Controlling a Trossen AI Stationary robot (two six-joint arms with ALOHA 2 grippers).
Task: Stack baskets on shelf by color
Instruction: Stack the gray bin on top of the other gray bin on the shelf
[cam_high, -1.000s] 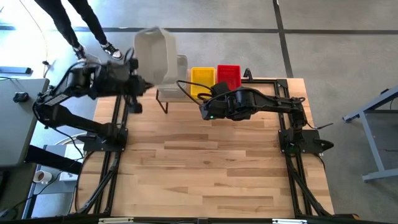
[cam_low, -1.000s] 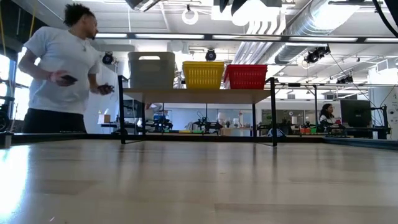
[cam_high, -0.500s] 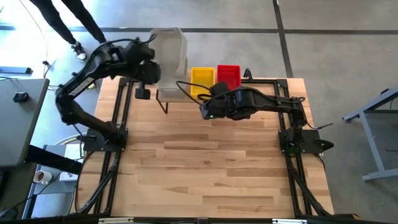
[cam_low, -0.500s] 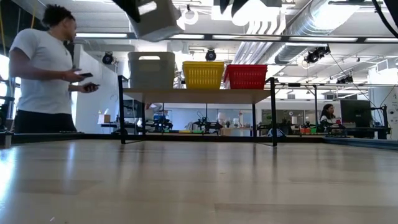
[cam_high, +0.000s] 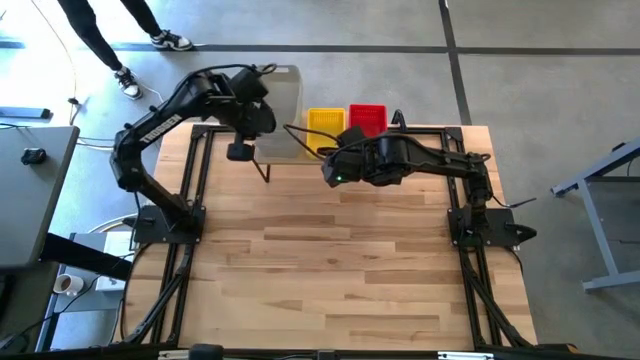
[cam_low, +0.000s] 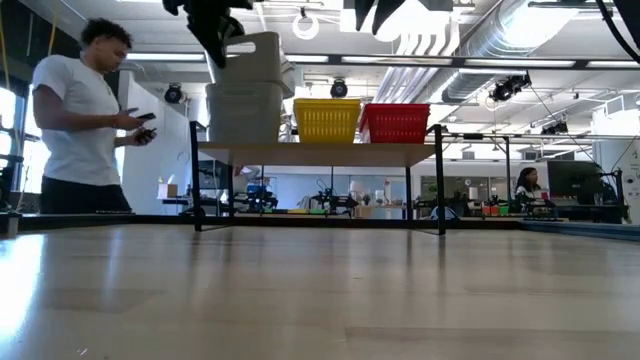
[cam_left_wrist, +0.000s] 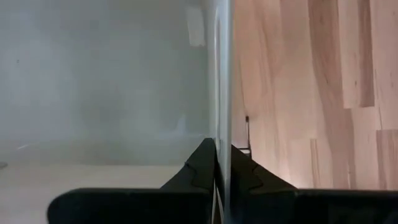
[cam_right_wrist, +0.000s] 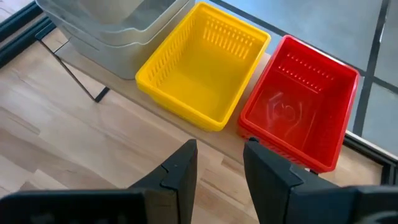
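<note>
The upper grey basket is tilted in the lower grey basket, so the robot's left gripper will free it to settle, then pinch its rim (cam_left_wrist: 223, 81) and nudge the stack.
A pale grey basket (cam_low: 256, 58) hangs from my left gripper (cam_low: 216, 24) over the left end of the shelf (cam_low: 320, 153). Its bottom rests in the grey basket (cam_low: 243, 114) standing there. From above, the grey stack (cam_high: 284, 100) shows beside my left gripper (cam_high: 250, 118). A yellow basket (cam_right_wrist: 202, 65) and a red basket (cam_right_wrist: 301, 102) stand side by side on the shelf, to the right of the grey stack (cam_right_wrist: 112, 25). My right gripper (cam_right_wrist: 219, 165) is open and holds nothing. It hovers above the shelf's near edge in front of the yellow and red baskets (cam_high: 333, 168). My left gripper (cam_left_wrist: 219, 148) pinches the upper grey basket's near wall (cam_left_wrist: 221, 93) at the rim, one finger inside the basket and one outside. The fingers point down from above. The basket sits slightly tilted, with its bottom in the grey basket beneath it.
A person (cam_low: 85, 120) stands beyond the table's far left corner, looking at a phone. The shelf's black legs (cam_low: 194, 185) stand at the table's far edge. Bare wooden tabletop (cam_high: 330, 260) lies between the shelf and the near edge.
My left gripper has carried the grey basket a little rightward over the shelf's left end. It has lowered the basket onto the grey one there. The basket has come from strongly tipped to nearly upright. The person has walked a little.
</note>
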